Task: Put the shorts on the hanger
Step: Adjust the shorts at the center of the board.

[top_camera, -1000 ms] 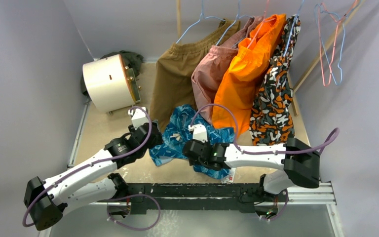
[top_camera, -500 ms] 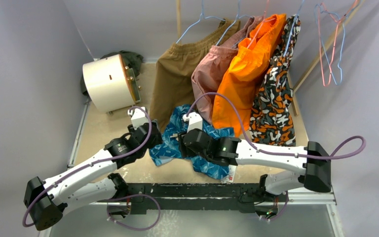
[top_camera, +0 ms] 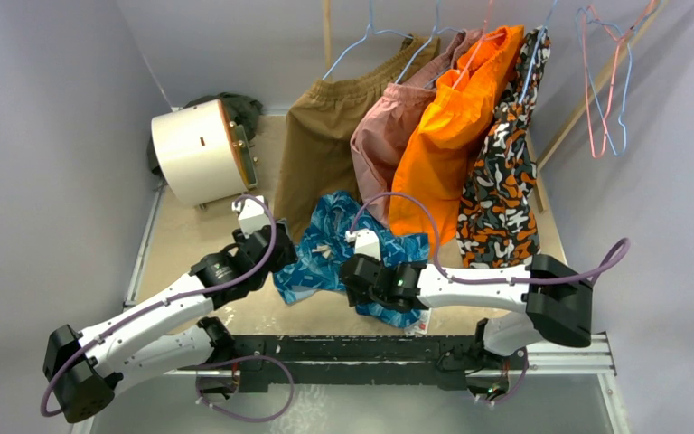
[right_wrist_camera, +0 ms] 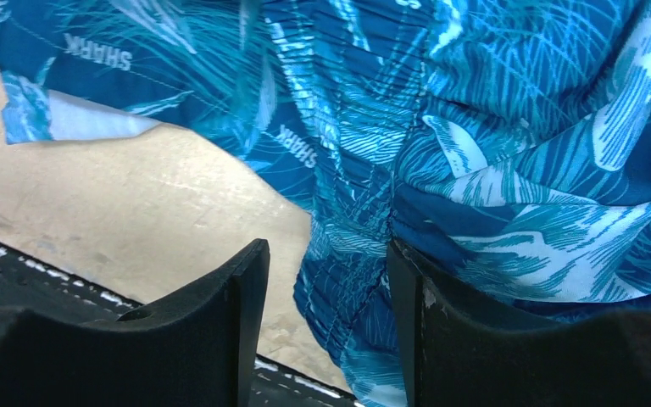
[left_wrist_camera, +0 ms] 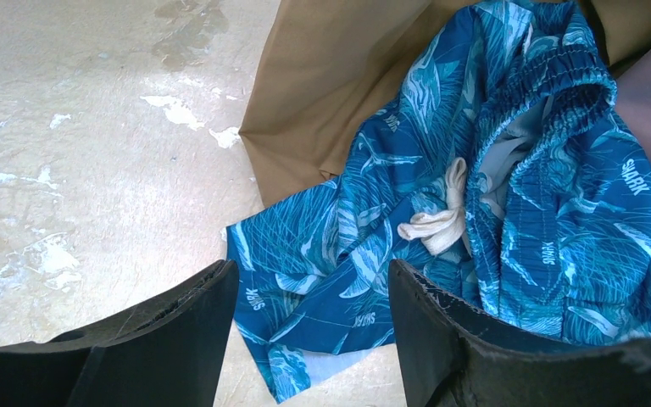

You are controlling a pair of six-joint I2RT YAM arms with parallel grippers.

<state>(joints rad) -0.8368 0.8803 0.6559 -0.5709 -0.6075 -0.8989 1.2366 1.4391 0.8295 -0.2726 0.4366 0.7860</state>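
Note:
The shorts' waistband runs from far to near, so the robot's right gripper should take its near end (right_wrist_camera: 337,307) and the left gripper its far end, before they turn the shorts.
The blue-and-teal shorts (top_camera: 325,253) lie crumpled on the tan table, with their white drawstring bow (left_wrist_camera: 441,225) showing in the left wrist view. My left gripper (top_camera: 282,255) hovers at their left edge, open, with a leg hem (left_wrist_camera: 305,331) below the gap between its fingers. My right gripper (top_camera: 356,277) is open over the near part of the shorts (right_wrist_camera: 517,127). A fold of elastic waistband (right_wrist_camera: 352,254) sits between its fingers, unclamped. The pink-red hanger (top_camera: 589,108) hangs bare at the far right, well away from both grippers.
Brown (top_camera: 325,136), pink (top_camera: 381,136), orange (top_camera: 447,136) and patterned (top_camera: 501,190) shorts hang in a row behind. A white drum (top_camera: 197,152) lies at the back left. A light blue hanger (top_camera: 626,81) hangs beside the pink-red one. A black rail (top_camera: 352,348) runs along the near edge.
The right arm reached forward and left over the shorts, then drew back to about where it began. The left arm has not moved.

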